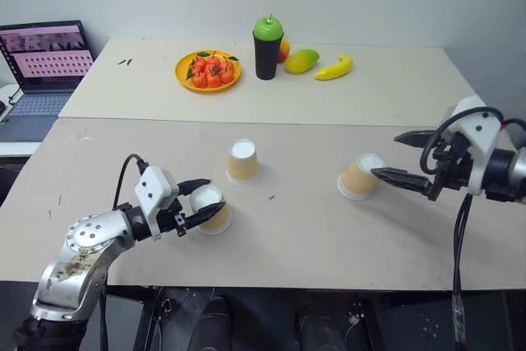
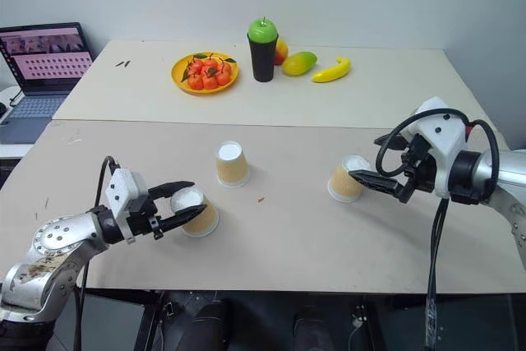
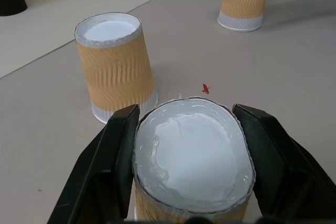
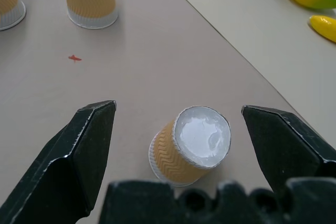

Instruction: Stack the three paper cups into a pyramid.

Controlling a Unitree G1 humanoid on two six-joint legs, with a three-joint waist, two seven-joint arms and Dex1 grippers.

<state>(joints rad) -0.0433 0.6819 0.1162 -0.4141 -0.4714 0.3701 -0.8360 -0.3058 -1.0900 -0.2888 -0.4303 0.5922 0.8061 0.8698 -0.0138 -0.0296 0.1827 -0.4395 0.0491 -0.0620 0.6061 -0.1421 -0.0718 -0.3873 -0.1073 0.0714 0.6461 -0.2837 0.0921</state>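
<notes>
Next, I let go of the nearest paper cup with my left gripper beside the small red mark (image 1: 292, 207) (image 3: 247, 73), toward the cup by my right gripper.
Three tan paper cups stand upside down on the near table. My left gripper (image 1: 212, 198) is shut on the nearest paper cup (image 3: 191, 156), its fingers (image 3: 113, 150) pressing both sides so the white base looks squeezed oval. The second paper cup (image 1: 243, 162) stands free just behind it, near the middle. The third paper cup (image 1: 359, 177) is off to the right. My right gripper (image 1: 385, 155) is open beside and slightly above that cup, its fingertips pointing at it without touching, and the cup (image 4: 191, 148) shows between its spread fingers.
On the far table sit a yellow plate (image 1: 182, 67) of red fruit, a tall black cup (image 1: 266, 55) topped with a green apple, a mango (image 1: 302, 61) and a banana (image 1: 334, 67). A laptop (image 1: 45, 59) stands open at the far left. A small red mark (image 1: 271, 197) lies between the cups.
</notes>
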